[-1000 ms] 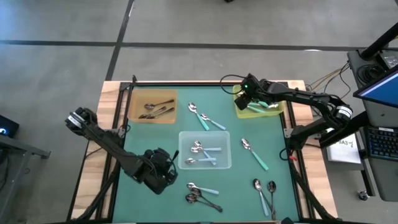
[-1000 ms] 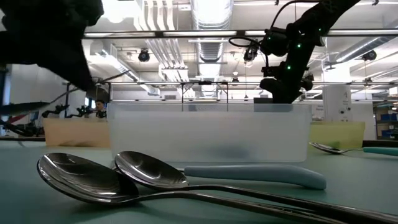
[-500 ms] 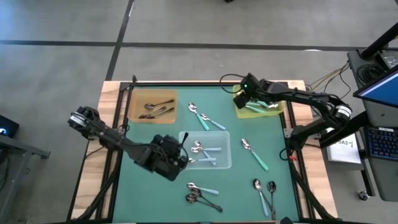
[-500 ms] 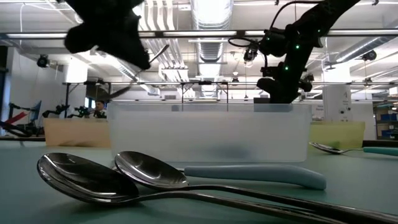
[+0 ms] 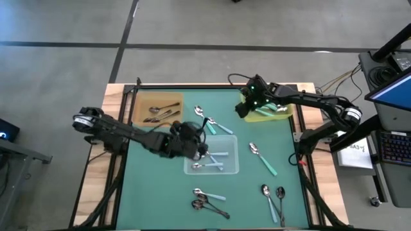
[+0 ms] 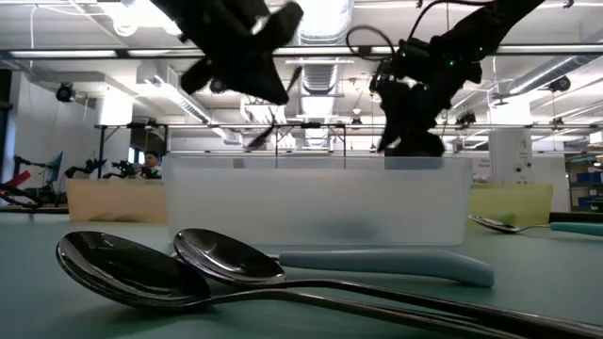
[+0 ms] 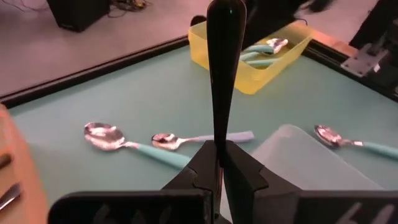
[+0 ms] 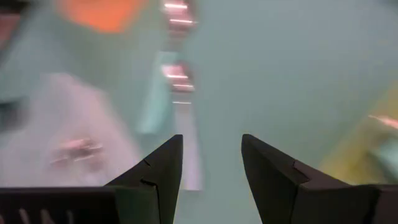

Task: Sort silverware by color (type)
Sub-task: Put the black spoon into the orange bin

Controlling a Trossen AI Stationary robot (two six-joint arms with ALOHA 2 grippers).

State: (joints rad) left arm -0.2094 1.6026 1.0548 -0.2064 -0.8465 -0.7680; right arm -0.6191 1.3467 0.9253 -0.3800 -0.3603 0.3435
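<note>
The robot's left gripper should release the dark spoon on top of the dark spoons in the brown tray (image 5: 158,118).
My left gripper (image 5: 200,146) hovers over the far-left part of the clear tray (image 5: 221,168), shut on a dark metal spoon (image 7: 222,74). The clear tray holds pale-blue-handled spoons (image 5: 215,156). My right gripper (image 5: 241,109) is open beside the left end of the yellow-green tray (image 5: 264,116), which holds teal-handled spoons (image 7: 264,50). The brown tray (image 5: 140,110) holds dark spoons. A teal-handled and a pale-blue-handled spoon (image 5: 207,120) lie flat on the mat between the trays. A mixed heap of spoons (image 5: 209,200) lies by the near edge. My left gripper pinches the dark spoon between its two fingers near the middle of it (image 7: 217,144). The rest of the spoon sticks out past the fingertips on both sides (image 7: 225,9). The spoon is lifted clear, above the clear tray (image 6: 273,127).
More spoons lie loose on the mat: one teal-handled (image 5: 263,159) right of the clear tray, a few (image 5: 274,197) near the right near corner. A raised dark rim (image 5: 192,86) borders the mat. In the low view three spoons (image 6: 188,268) lie close in front of the clear tray.
My left gripper has swung from the table's near-left part toward the far and right, rising, and now stands over the clear tray's far-left part, carrying the dark spoon. My right gripper has shifted a little from the yellow-green tray toward the table's left and near side.
</note>
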